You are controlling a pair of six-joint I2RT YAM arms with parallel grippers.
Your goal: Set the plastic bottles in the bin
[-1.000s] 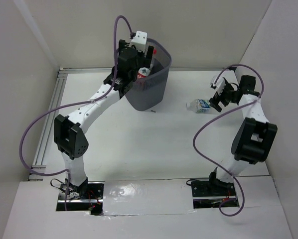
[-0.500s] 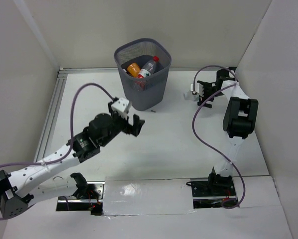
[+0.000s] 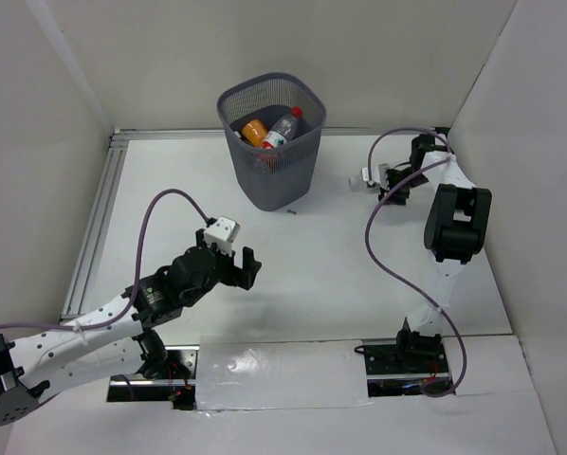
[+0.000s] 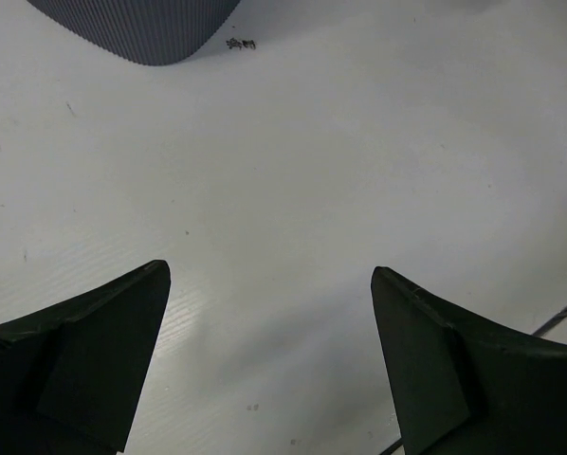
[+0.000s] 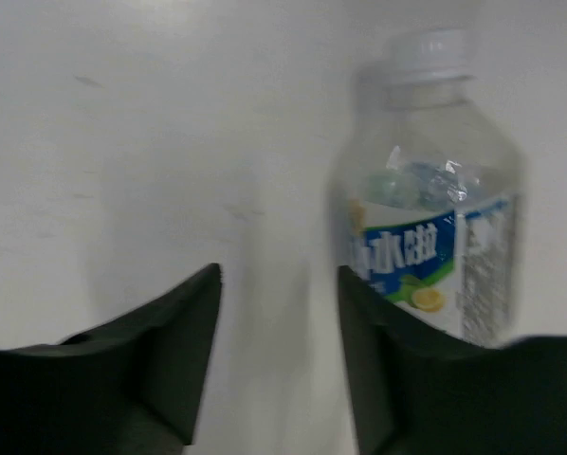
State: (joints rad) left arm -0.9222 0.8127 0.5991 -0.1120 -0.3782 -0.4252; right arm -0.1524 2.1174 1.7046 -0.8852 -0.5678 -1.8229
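Note:
The clear bottle is outside my right gripper's narrowed fingers; it should back off, open wider and grip the bottle around its blue label [image 5: 411,256].
The dark grey mesh bin [image 3: 273,180] stands at the back centre; an orange bottle [image 3: 253,130] and a red-capped bottle [image 3: 285,124] lie inside it. Its base shows at the top of the left wrist view [image 4: 141,24]. A clear bottle with a blue label and white cap [image 5: 430,218] lies on the table just outside my right gripper's right finger; only its end [image 3: 367,175] shows from above. My right gripper [image 3: 386,180] [image 5: 279,284] is open with nothing between its fingers. My left gripper [image 3: 238,267] [image 4: 269,284] is open and empty over bare table, well in front of the bin.
White walls enclose the table on the left, back and right. A metal rail [image 3: 92,227] runs along the left edge. A small dark scrap [image 3: 290,212] [image 4: 239,43] lies by the bin's base. The right arm's purple cable [image 3: 378,256] loops over the table.
My left arm has pulled back from above the bin to low over the near table. My right arm has come down close to the table with the blue-label bottle beside it.

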